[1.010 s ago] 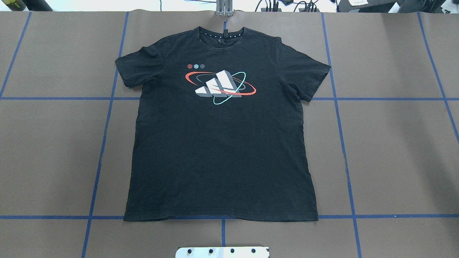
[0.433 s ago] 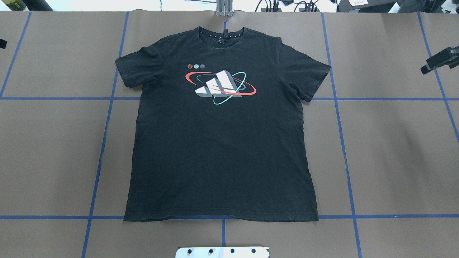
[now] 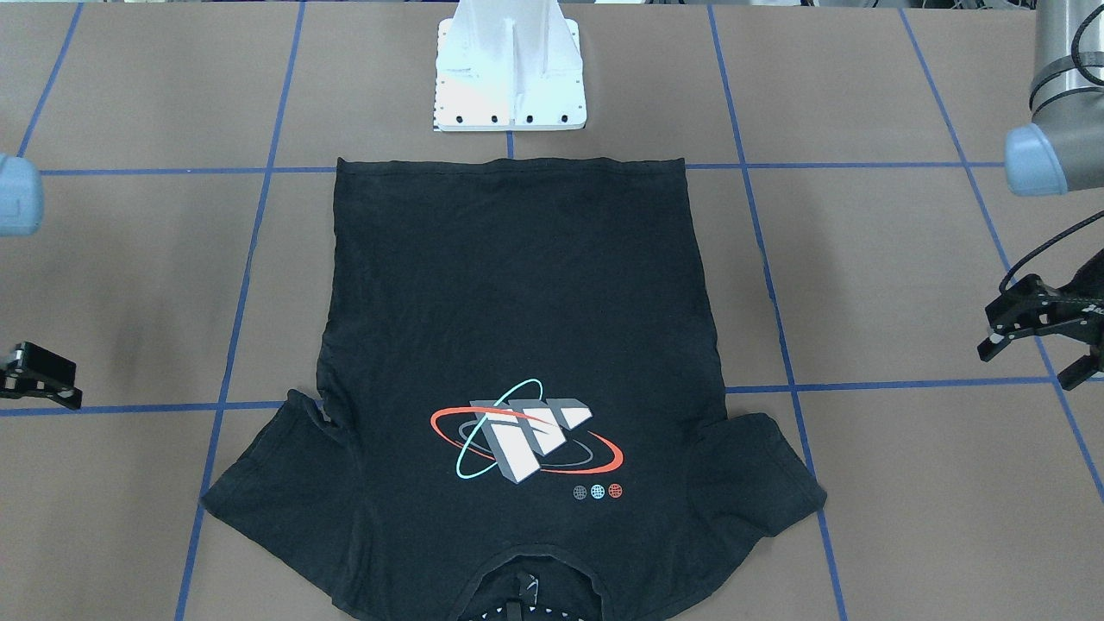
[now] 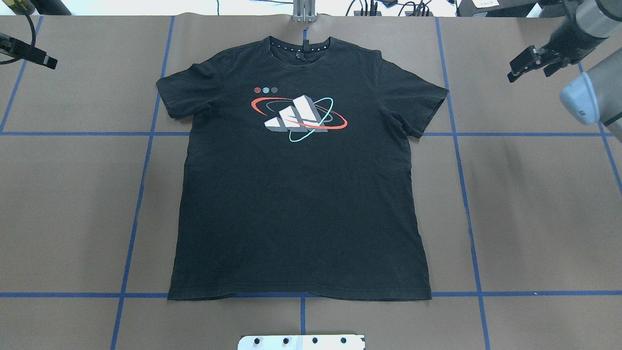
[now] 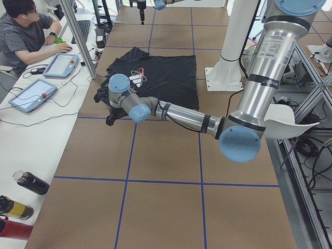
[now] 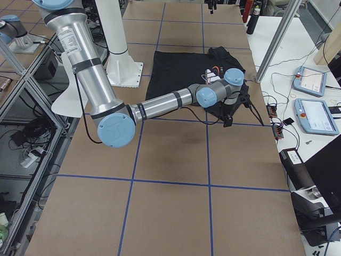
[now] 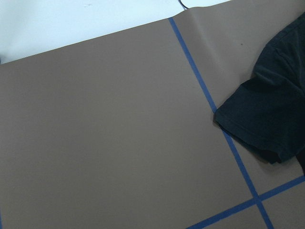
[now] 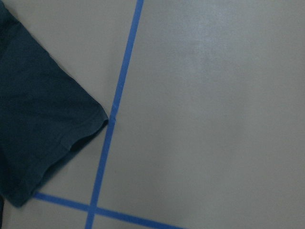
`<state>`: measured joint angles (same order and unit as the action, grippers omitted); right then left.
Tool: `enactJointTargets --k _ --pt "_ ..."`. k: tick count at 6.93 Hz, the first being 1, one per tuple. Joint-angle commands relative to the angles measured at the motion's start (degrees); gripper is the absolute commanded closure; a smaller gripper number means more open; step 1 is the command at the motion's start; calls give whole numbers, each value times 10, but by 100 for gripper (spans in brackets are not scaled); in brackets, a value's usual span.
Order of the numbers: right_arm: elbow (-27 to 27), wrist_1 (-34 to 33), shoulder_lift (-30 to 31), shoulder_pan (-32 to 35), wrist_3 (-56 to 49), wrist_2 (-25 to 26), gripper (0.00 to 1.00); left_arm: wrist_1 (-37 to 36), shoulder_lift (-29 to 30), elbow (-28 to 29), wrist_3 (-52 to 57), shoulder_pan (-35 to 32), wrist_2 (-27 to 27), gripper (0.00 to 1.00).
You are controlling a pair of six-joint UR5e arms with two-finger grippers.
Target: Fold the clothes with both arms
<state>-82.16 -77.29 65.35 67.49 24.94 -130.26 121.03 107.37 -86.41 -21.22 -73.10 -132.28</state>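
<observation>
Next, I close my right gripper on the nearer sleeve's outer corner (image 3: 214, 498) (image 8: 101, 119) on the black T-shirt, at the end of the sleeve opening toward the collar.
The black T-shirt (image 4: 301, 194) lies flat on the brown table, graphic (image 4: 299, 116) up, collar at the far edge and hem toward the robot base. My left gripper (image 3: 1031, 362) hovers open and empty well outside the shirt's left sleeve (image 4: 180, 95); it also shows in the overhead view (image 4: 34, 54). My right gripper (image 4: 528, 74) hovers open and empty outside the right sleeve (image 4: 423, 104). The left wrist view shows the left sleeve (image 7: 271, 105) at its right edge. The right wrist view shows the right sleeve (image 8: 38, 119) at its left edge. Neither gripper touches the cloth.
The white pedestal base (image 3: 509, 78) stands just behind the hem. Blue tape lines (image 4: 457, 133) grid the table. A metal post (image 4: 303, 12) and cables sit beyond the collar. An operator (image 5: 23, 31), tablets (image 5: 61, 65) and bottles (image 5: 31, 182) are along the far side.
Both grippers have come into the overhead view from its side edges and moved inward, toward the far corners beside the sleeves. The shirt has not moved.
</observation>
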Motion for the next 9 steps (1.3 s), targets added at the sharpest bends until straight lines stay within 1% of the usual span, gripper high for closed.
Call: enactJointTargets --k 1,2,3,4,5,6,7,8,9 --pt "140 205 -43 -66 143 47 0 3 10 9 -2 3 0 0" --pt "160 241 -49 -88 175 73 1 3 11 9 -2 4 0 0" --pt "165 252 -49 -96 191 82 2 3 11 10 -1 4 0 0" --pt "179 270 -53 -102 216 104 4 3 11 11 -1 4 0 0" --pt "213 288 -77 -109 229 125 4 3 11 11 -1 5 0 0" --pt "236 317 -84 -111 253 130 7 3 11 11 -2 5 0 0" --pt "248 337 -90 -118 271 134 12 3 11 10 -1 5 0 0" --pt "250 338 -90 -127 272 148 14 3 12 11 -1 5 0 0" --pt "251 338 -90 -129 272 149 23 3 12 11 -1 5 0 0"
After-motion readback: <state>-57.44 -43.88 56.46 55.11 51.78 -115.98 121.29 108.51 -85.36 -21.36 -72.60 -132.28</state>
